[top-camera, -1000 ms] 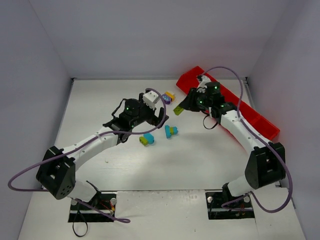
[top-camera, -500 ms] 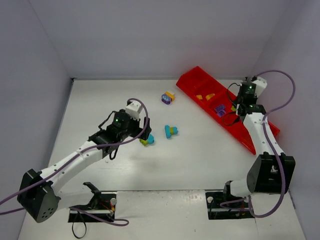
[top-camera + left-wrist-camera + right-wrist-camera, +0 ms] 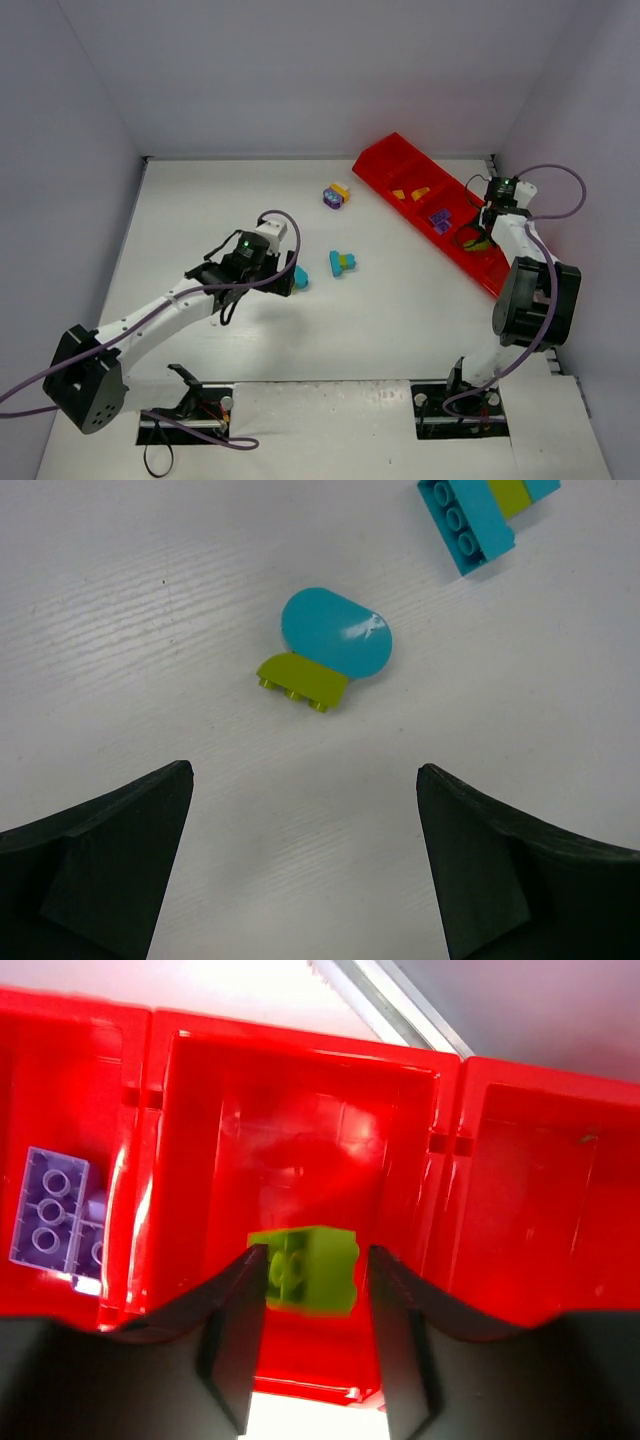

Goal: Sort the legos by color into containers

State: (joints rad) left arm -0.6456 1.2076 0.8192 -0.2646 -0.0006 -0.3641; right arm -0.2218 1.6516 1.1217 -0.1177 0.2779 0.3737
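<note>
The green part [image 3: 294, 289] [image 3: 303, 680] of the nearer cyan and green piece should be the next thing that my left gripper closes on, so that the cyan part stays free.
The red tray [image 3: 378, 160] runs along the far right. It holds orange legos [image 3: 410, 192] and a purple lego [image 3: 439, 219], which also shows in the right wrist view [image 3: 52, 1210]. My right gripper [image 3: 481, 236] hangs over the tray's third compartment [image 3: 300, 1130]. A lime green lego [image 3: 310, 1268] sits between its fingers, with a small gap at the right finger. My left gripper [image 3: 303, 770] is open and empty just short of a cyan and green piece [image 3: 330, 645]. A second cyan and green lego [image 3: 475, 520] lies beyond it.
A purple and orange lego pair [image 3: 336, 194] lies on the table left of the tray's far end. The cyan lego [image 3: 342, 263] lies mid-table. Grey walls close in the table on three sides.
My right arm has swung from mid-table to the tray with the green lego and lowered over the third compartment. My left gripper has pulled back to the cyan and green piece.
</note>
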